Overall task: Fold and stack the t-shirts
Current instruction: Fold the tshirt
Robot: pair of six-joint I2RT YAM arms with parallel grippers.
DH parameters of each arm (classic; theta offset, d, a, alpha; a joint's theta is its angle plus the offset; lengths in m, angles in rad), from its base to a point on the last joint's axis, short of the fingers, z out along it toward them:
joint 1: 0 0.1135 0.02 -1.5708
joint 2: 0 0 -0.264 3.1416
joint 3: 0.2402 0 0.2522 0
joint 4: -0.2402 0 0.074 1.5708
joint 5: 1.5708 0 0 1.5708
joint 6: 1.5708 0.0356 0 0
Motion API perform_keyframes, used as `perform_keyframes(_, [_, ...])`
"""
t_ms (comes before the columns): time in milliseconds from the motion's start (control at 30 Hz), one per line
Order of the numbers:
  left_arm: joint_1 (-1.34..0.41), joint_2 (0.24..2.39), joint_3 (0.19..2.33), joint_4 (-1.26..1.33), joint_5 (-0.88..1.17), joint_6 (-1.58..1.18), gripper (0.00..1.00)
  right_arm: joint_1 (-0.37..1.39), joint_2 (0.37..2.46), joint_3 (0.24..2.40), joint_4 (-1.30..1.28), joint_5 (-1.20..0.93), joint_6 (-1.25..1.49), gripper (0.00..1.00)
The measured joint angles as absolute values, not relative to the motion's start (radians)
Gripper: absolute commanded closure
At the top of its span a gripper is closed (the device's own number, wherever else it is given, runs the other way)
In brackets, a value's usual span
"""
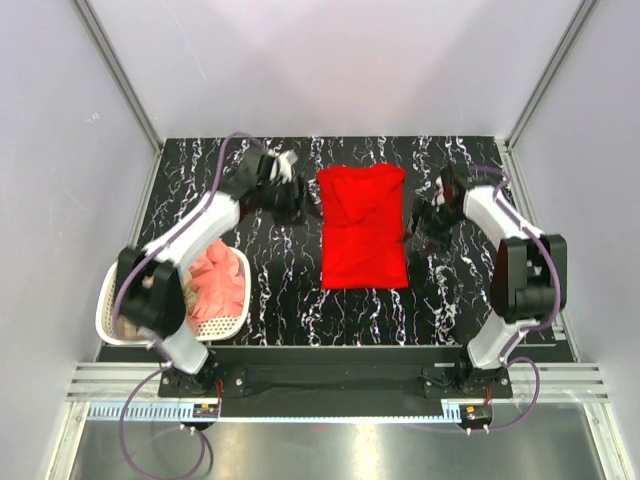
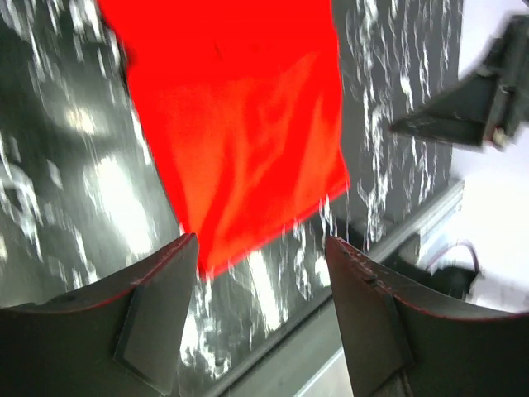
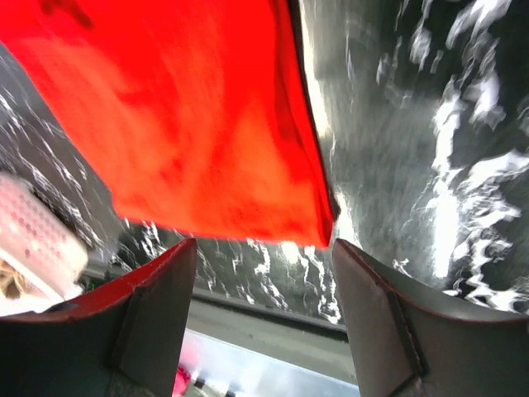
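I should close my right gripper on the red t-shirt's near corner (image 1: 406, 287) (image 3: 324, 243), the one that is farther from the laundry basket.
A bright red t-shirt (image 1: 362, 227) lies folded into a long rectangle in the middle of the black marbled table (image 1: 270, 290). My left gripper (image 1: 297, 197) hovers just off its upper left edge, open, nothing between the fingers. In the left wrist view the red t-shirt (image 2: 240, 124) lies beyond the spread fingertips (image 2: 178, 256). My right gripper (image 1: 417, 222) stands beside the shirt's right edge, open and empty. The right wrist view shows the red t-shirt (image 3: 182, 116) just past its fingers (image 3: 355, 265). A salmon-pink t-shirt (image 1: 220, 282) is bunched in the basket.
A white perforated laundry basket (image 1: 108, 300) sits at the table's near left edge, under the left arm's elbow; the basket's corner (image 3: 33, 240) shows in the right wrist view. White walls and aluminium posts enclose the table on three sides.
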State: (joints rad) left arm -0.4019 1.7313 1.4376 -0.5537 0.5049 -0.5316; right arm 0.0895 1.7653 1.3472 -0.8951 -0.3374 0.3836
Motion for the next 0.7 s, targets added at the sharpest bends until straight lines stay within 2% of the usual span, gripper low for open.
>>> perform_keyframes(133, [-0.437, 1.528, 1.137, -0.489, 0.527, -0.577, 0.32, 0.089, 1.683, 1.144, -0.844, -0.395, 0.39, 0.27])
perform_keyframes(267, [-0.5, 1.528, 0.952, -0.44, 0.52, -0.668, 0.33, 0.089, 1.674, 1.01, -0.8, -0.426, 0.407, 0.27])
perform_keyframes(700, [-0.554, 1.586, 0.849, -0.343, 0.433, -1.01, 0.35, 0.084, 1.657, 0.891, -0.666, -0.439, 0.508, 0.3])
